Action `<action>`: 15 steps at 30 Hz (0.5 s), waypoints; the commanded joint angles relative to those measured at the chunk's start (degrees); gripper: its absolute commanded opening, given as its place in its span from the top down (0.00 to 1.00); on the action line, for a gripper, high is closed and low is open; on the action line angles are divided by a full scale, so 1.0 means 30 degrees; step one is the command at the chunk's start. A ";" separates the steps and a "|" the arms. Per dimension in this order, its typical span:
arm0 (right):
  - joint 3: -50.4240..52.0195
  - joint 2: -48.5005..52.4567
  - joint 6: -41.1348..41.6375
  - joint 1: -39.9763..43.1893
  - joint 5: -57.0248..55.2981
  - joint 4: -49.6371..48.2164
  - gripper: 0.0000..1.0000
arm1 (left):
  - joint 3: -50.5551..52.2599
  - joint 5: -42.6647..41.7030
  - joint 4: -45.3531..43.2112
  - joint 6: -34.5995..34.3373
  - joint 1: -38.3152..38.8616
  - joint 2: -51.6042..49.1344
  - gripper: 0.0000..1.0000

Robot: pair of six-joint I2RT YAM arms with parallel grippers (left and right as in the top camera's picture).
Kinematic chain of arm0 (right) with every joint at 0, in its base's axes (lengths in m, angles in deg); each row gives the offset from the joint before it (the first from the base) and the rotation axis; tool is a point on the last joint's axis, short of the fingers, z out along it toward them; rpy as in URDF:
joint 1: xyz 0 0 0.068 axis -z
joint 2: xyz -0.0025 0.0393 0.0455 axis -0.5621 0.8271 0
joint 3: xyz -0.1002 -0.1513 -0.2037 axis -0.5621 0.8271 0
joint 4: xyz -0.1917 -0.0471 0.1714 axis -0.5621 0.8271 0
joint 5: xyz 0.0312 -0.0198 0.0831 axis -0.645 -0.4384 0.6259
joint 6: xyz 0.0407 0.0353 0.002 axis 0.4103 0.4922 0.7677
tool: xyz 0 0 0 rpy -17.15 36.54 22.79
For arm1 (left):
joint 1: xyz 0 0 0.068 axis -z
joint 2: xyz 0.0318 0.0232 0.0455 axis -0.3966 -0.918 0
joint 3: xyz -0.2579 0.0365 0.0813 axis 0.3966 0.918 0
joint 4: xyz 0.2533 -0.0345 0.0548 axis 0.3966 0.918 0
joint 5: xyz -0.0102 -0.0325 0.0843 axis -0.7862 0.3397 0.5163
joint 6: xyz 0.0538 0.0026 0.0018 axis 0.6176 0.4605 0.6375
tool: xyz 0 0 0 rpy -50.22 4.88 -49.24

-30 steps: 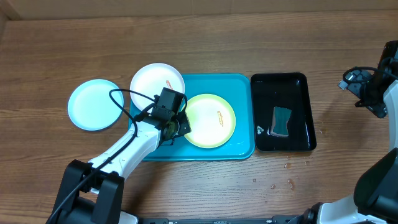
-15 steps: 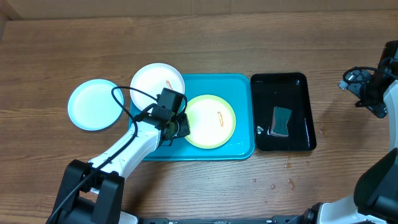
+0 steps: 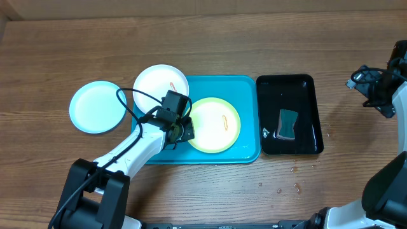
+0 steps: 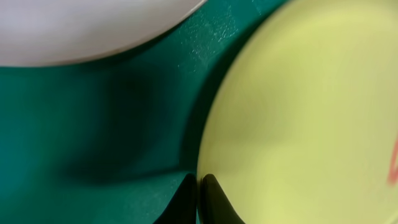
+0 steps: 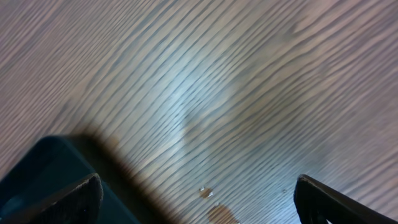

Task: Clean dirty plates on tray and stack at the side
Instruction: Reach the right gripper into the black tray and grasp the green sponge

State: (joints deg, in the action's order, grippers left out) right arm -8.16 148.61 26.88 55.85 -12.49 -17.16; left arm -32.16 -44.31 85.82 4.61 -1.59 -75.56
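I will next close my right gripper across the sponge's middle (image 3: 287,125), on the teal sponge in the black tray.
The turquoise tray (image 3: 248,89) holds the yellow-green plate (image 3: 216,124), which has an orange smear near its middle. The white plate (image 3: 160,86), also smeared, rests half on the tray's far left corner. A pale blue plate (image 3: 97,106) lies on the table left of the tray. My left gripper (image 3: 184,130) is at the yellow-green plate's left rim. In the left wrist view its fingertips (image 4: 199,183) are pressed together across the rim of the yellow-green plate (image 4: 298,112), one over the tray (image 4: 93,124) and one over the plate. My right gripper (image 5: 199,199) stands wide open over bare wood, far right.
A glossy black tray (image 3: 289,89) with water and a teal sponge (image 3: 288,124) sits right of the turquoise tray; its corner (image 5: 37,180) shows in the right wrist view. Water drops (image 3: 280,187) lie on the wood near the front. The right arm (image 3: 381,89) is at the table's right edge.
My left gripper's jaws opened a little and shut again at the yellow-green plate's rim. The plates and the right arm have barely moved.
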 commanded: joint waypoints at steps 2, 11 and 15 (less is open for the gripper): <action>-0.0211 -0.0066 -0.0364 -0.0029 0.2222 0.0750 0.00 | 0.0015 -0.0204 -0.0117 0.0248 0.0000 -0.0262 0.96; -0.2834 -0.0597 -0.3461 -0.2266 0.5442 0.4867 0.35 | 0.0015 -0.0291 -0.0029 -0.0022 -0.0007 -0.0270 0.96; -0.2994 -0.0554 -0.3424 -0.4408 0.4765 0.6827 0.34 | 0.0015 -0.0255 -0.0131 -0.1508 0.0000 -0.0270 0.96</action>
State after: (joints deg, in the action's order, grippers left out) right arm -15.90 148.26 17.81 46.89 1.93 0.93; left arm -32.16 -44.87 85.65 3.65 -1.59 -75.62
